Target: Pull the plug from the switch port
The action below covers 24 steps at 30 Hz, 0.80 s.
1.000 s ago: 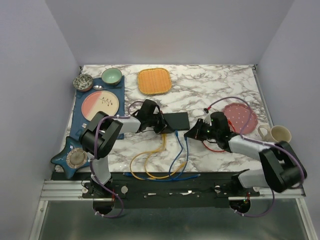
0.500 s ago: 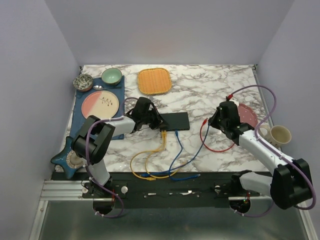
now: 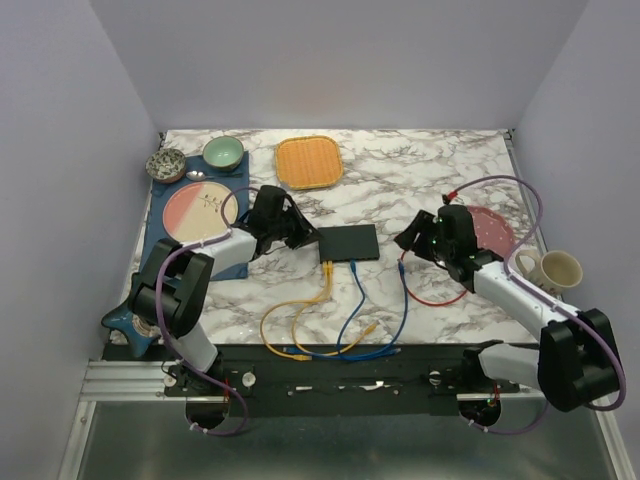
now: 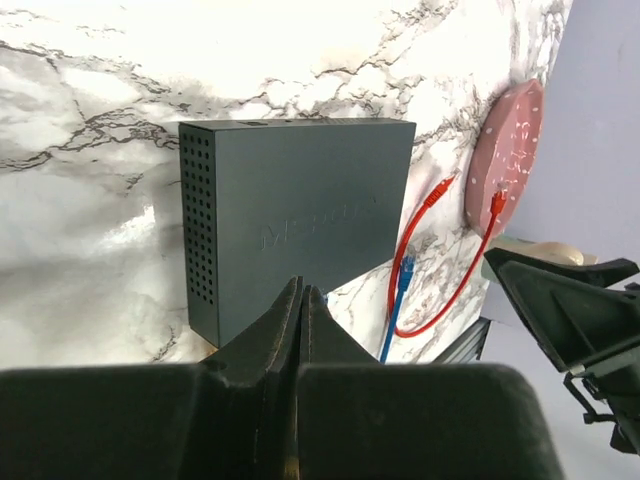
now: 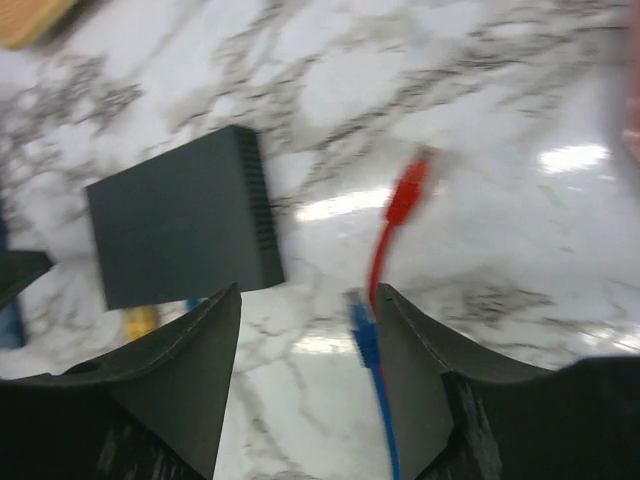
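Observation:
Next, my right gripper closes on the plugged-in end [image 3: 353, 267] [image 5: 193, 303] of the blue cable at the near edge of the switch, next to the yellow plug.
The flat black switch [image 3: 349, 242] lies mid-table, also seen in the left wrist view as the switch [image 4: 300, 215] and in the right wrist view as the switch [image 5: 178, 228]. A yellow plug [image 3: 327, 268] and a blue cable [image 3: 357, 270] sit at its near edge. A loose blue plug [image 3: 402, 266] lies on the marble to its right, beside a red cable [image 3: 430, 296]. My left gripper [image 3: 312, 238] is shut and empty at the switch's left end; its tips [image 4: 300, 286] point at the switch. My right gripper [image 5: 305, 295] is open, with the loose blue plug [image 5: 360, 322] lying free between its fingers, next to a red plug [image 5: 405, 190].
An orange tray [image 3: 309, 162] stands at the back, a pink plate [image 3: 490, 225] and a mug [image 3: 556, 268] at the right. At the left, a blue mat holds a pink plate [image 3: 203, 207], with two bowls [image 3: 223, 152] behind it. Cable loops [image 3: 300, 330] lie at the near edge.
My right gripper pulled away from the switch, opened and let the blue plug drop onto the marble. My left gripper slid back left off the switch.

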{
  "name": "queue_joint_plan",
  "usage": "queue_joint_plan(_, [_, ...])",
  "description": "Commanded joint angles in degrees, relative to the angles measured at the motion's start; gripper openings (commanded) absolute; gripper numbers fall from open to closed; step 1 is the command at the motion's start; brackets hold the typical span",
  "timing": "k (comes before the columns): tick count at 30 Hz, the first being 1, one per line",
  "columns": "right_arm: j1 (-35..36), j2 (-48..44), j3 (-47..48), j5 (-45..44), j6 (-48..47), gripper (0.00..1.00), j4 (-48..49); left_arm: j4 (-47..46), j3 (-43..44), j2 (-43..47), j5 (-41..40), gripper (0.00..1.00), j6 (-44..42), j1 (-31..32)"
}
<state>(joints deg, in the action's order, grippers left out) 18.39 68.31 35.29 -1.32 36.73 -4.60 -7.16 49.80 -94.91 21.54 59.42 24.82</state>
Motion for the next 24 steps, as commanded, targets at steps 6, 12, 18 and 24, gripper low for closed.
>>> queue_joint_plan(6, [3.8, 19.6, -2.6, 35.6, 9.8, 0.58, 28.7, 0.7, 6.8, -6.9, 5.2, 0.06, -2.0, 0.3])
queue_joint_plan(12, [5.8, 26.0, 0.3, 37.1, 11.1, 0.56, 28.0, 0.3, 8.7, -9.6, 7.4, 0.04, -2.9, 1.2])
queue_joint_plan(18, [6.2, 29.2, 1.8, 35.1, 12.6, 0.53, 28.0, 0.3, 8.7, -10.8, 7.8, 0.04, -2.8, 1.5])
queue_joint_plan(24, [6.2, 32.4, 2.6, 32.0, 15.6, 0.47, 28.1, -0.1, 8.1, -11.0, 8.5, 0.04, -2.7, 1.5])
